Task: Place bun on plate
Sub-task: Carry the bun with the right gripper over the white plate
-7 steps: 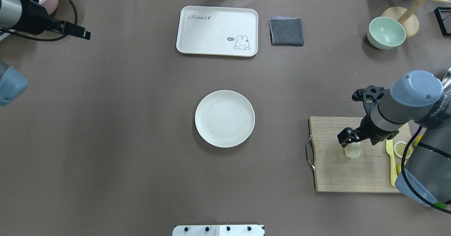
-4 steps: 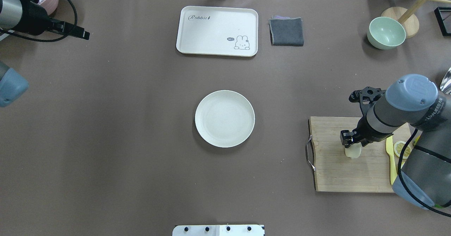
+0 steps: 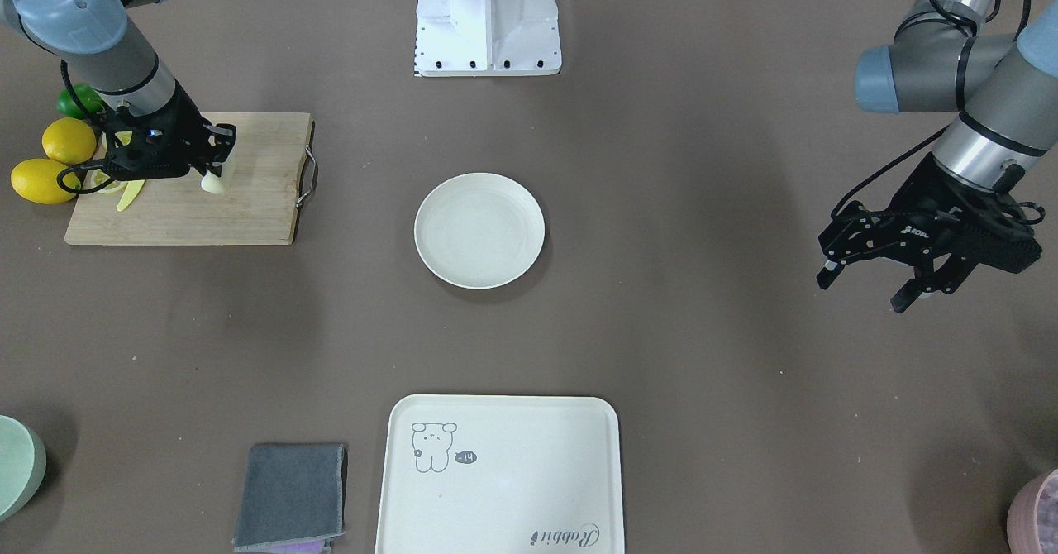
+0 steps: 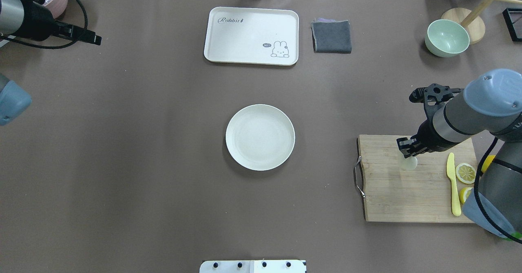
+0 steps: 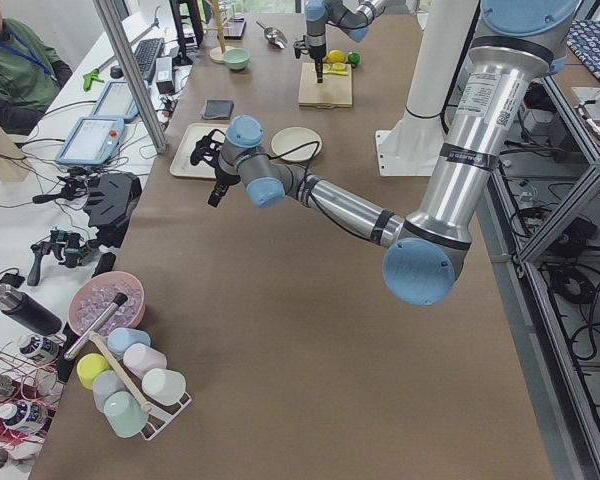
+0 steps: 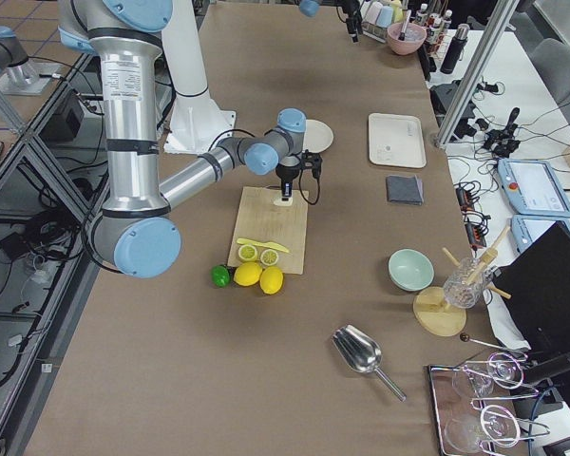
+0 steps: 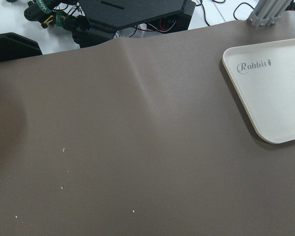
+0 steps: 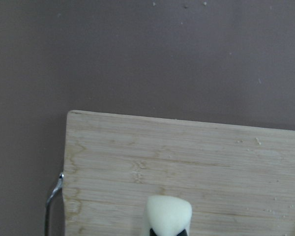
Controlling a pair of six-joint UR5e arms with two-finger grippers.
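Next, my right gripper sets the mushroom, still over the wooden cutting board, down and releases it on the plate, just off its middle (image 3: 464, 212) toward the cutting board.
The mushroom (image 4: 408, 163), small, pale and rounded, sits between the fingers of my right gripper (image 4: 408, 153), which is shut on it over the far left part of the wooden cutting board (image 4: 391, 199). In the right wrist view the mushroom (image 8: 167, 211) fills the bottom centre above the board. In the front view the mushroom (image 3: 215, 180) hangs under the right gripper (image 3: 216, 161). The round off-white plate (image 4: 260, 137) lies bare at the table's middle, well to the left of the board. My left gripper (image 3: 862, 289) hovers open at the far left, holding nothing.
A cream tray (image 4: 251, 35) with a rabbit drawing and a folded grey cloth (image 4: 331, 36) lie at the back. A green bowl (image 4: 447, 37) stands back right. A yellow knife (image 4: 452, 183) and lemon halves (image 4: 465, 172) lie on the board's right side, with whole lemons (image 3: 69, 139) beside it.
The right gripper and the mushroom between its fingers have shifted toward the far edge of the board. The left arm has barely drifted.
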